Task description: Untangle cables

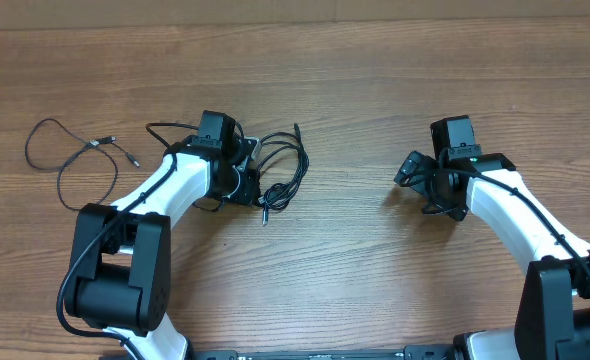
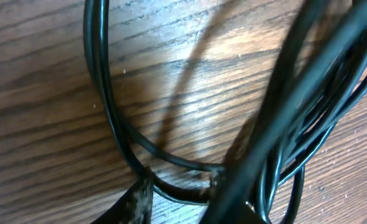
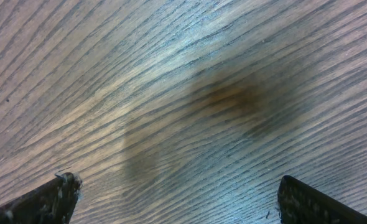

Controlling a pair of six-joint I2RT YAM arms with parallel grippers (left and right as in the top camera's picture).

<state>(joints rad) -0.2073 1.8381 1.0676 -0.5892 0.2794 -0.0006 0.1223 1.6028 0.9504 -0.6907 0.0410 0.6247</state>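
Observation:
My left gripper is open at the wide loop beside the tangle's bunched crossing; it should move over next and grab the strands of cable at that crossing (image 1: pixel 274 199).
A tangled bundle of thin black cables (image 1: pixel 283 168) lies left of the table's middle. My left gripper (image 1: pixel 243 178) is down at the bundle's left edge. In the left wrist view the jaws (image 2: pixel 178 198) are partly open, with looped strands (image 2: pixel 109 106) of the cables between the fingertips. One blurred strand crosses close to the camera. A separate black cable (image 1: pixel 75 155) with small plugs lies looped at the far left. My right gripper (image 1: pixel 422 182) is open and empty over bare wood, its fingers wide apart (image 3: pixel 174 199).
The wooden table (image 1: pixel 355 90) runs to a far edge at the top of the overhead view. The two arm bases stand at the near left and near right corners.

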